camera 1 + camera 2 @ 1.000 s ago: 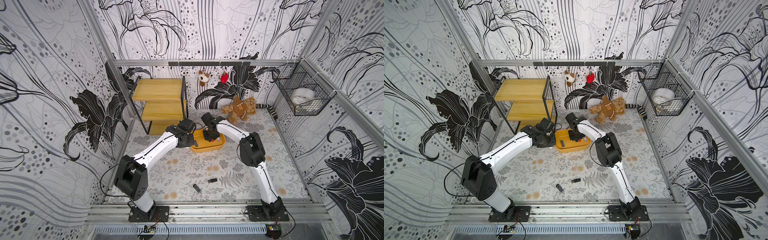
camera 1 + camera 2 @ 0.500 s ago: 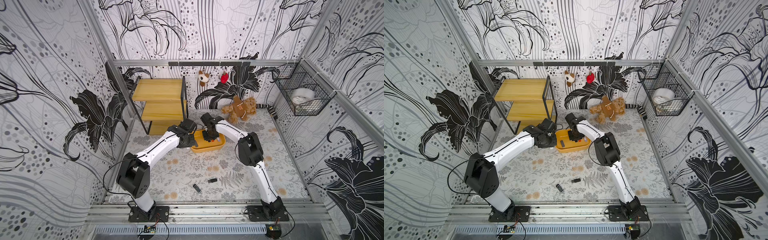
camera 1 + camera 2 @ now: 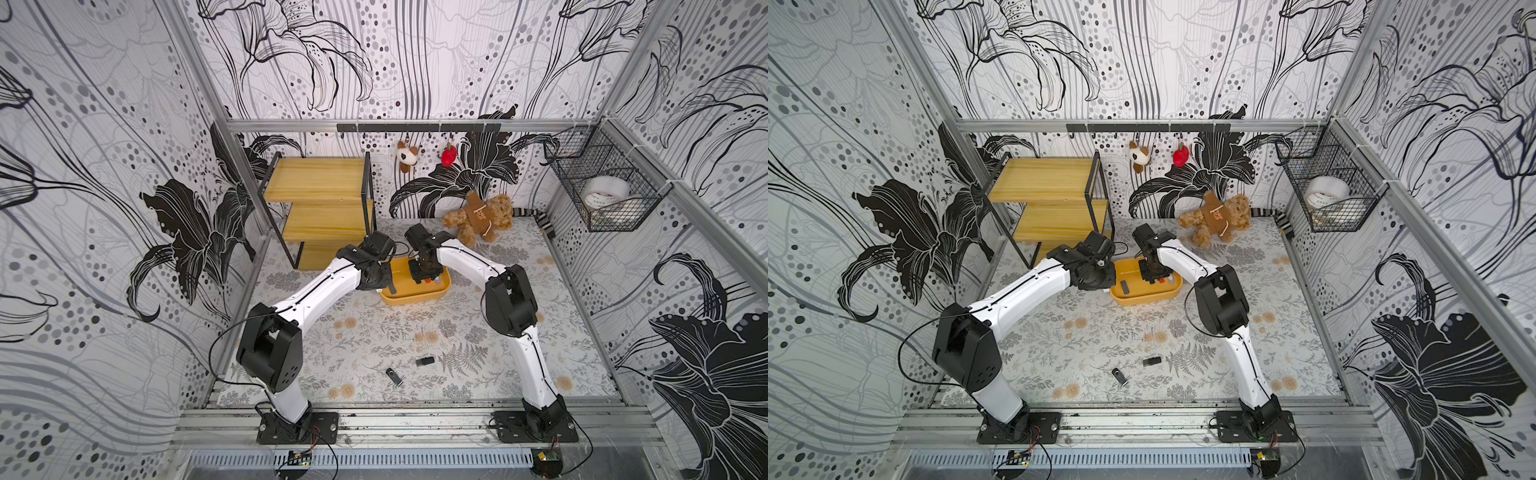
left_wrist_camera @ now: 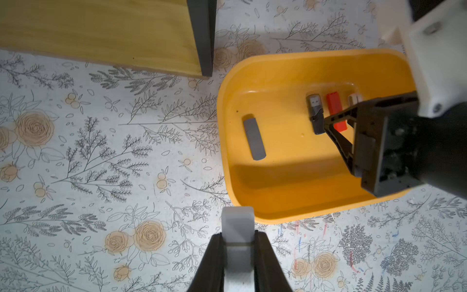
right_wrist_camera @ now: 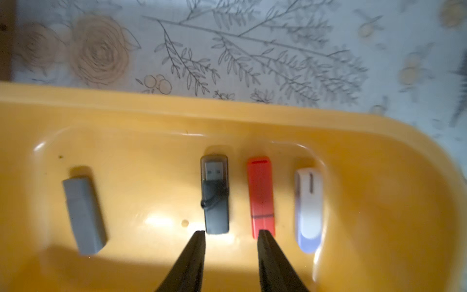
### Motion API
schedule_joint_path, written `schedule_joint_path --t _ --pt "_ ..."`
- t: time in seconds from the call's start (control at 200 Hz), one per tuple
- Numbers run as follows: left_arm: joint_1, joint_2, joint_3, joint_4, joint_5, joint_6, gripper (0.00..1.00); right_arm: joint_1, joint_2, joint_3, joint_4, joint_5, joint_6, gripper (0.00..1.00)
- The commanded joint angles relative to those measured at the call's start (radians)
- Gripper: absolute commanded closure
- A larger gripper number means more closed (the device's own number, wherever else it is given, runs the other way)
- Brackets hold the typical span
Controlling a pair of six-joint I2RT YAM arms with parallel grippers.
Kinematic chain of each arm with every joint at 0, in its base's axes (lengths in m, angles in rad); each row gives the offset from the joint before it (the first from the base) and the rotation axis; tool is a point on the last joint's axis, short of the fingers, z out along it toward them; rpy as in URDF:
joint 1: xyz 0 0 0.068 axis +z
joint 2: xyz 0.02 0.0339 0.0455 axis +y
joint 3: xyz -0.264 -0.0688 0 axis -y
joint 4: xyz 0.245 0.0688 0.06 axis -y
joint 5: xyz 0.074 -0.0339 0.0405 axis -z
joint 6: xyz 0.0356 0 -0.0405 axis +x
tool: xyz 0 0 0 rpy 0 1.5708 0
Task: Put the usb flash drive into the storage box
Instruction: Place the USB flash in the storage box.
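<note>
The pale grey usb flash drive, its end now just outside the box's rim, will be let go by my left gripper between the grey drive and the dark drive (image 3: 400, 285) (image 4: 278, 137), closer to the grey one.
The storage box (image 3: 415, 300) (image 3: 1144, 300) is a shallow yellow-orange tub on the floral table, in front and to the right of the shelf. My left gripper (image 4: 238, 236) (image 3: 388, 286) is shut on a pale grey usb flash drive (image 4: 237, 220), whose end sticks out just outside the box's rim (image 4: 222, 126). My right gripper (image 5: 231, 233) (image 3: 424, 278) hangs open inside the box with nothing between its fingers. On the box floor lie a grey drive (image 5: 84, 215), a dark drive with its plug under a clear cap, a red one (image 5: 260, 192) and a white-lavender one (image 5: 309, 209).
A wooden shelf (image 3: 320, 208) with a black frame stands behind and to the left of the box. A teddy bear (image 3: 478, 218) lies at the back. A wire basket (image 3: 606, 195) with tape hangs on the right wall. Two dark flash drives (image 3: 424, 361) (image 3: 394, 376) lie near the table's front.
The right gripper's jaws have spread apart over the box floor. The left arm has edged slightly toward the box, still holding its drive.
</note>
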Motion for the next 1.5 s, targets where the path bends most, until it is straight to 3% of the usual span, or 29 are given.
schedule_joint_path --t 0.0,0.265,0.496,0.786,1.217,1.498 --pt "-0.015 0.04 0.066 0.008 0.005 0.023 1.0 -0.038 -0.161 -0.049 0.011 0.048 0.043 0.6" --pt "-0.049 0.205 0.194 0.025 0.02 0.008 1.0 -0.173 -0.397 -0.313 0.048 0.05 0.106 0.59" --pt "-0.053 0.32 0.243 0.067 0.009 0.002 1.0 -0.189 -0.528 -0.51 0.078 0.051 0.131 0.58" --pt "-0.053 0.437 0.281 0.11 -0.004 0.009 1.0 -0.189 -0.616 -0.623 0.085 0.04 0.149 0.58" --pt "-0.034 0.507 0.293 0.141 -0.036 0.006 1.0 -0.189 -0.69 -0.723 0.089 0.022 0.158 0.57" --pt "-0.03 0.528 0.302 0.136 -0.029 0.018 0.78 -0.189 -0.712 -0.757 0.088 0.014 0.159 0.57"
